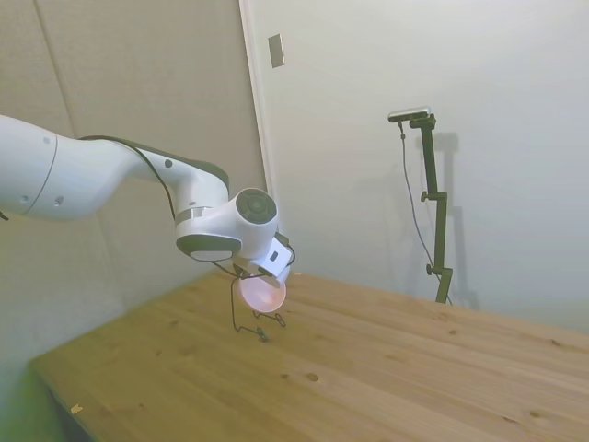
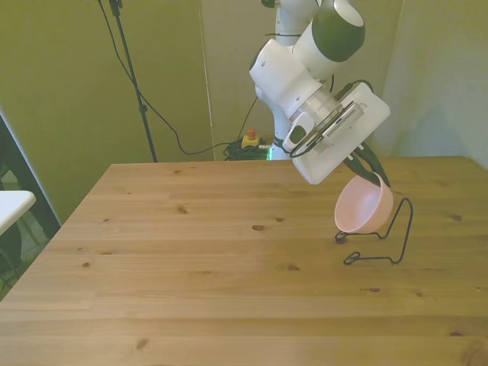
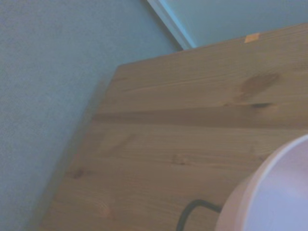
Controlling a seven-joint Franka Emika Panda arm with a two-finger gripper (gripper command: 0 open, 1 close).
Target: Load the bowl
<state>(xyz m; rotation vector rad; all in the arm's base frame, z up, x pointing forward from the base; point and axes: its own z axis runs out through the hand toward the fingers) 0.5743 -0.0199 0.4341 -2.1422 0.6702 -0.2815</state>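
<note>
I should release the pale pink bowl on the low arms of the thin black wire rack (image 1: pixel 254 313).
The pale pink bowl (image 2: pixel 364 207) is tipped on its side just above the table, its open face turned toward the front view's left. My gripper (image 2: pixel 371 174) comes down on its upper rim and is shut on it. The bowl sits within the thin black wire rack (image 2: pixel 372 261), whose upright loop rises next to it on the front view's right. Whether the bowl touches the wire I cannot tell. The side view shows the bowl (image 1: pixel 261 293) under the gripper (image 1: pixel 267 274), with the rack (image 1: pixel 261 334) below. Close up, the wrist view holds the bowl's rim (image 3: pixel 274 192) and a bit of rack wire (image 3: pixel 192 211).
The wooden table (image 2: pixel 191 267) spreads wide toward the front view's left and near edge. Its right edge lies not far beyond the rack. A table corner and the wall (image 3: pixel 57 72) show in the wrist view.
</note>
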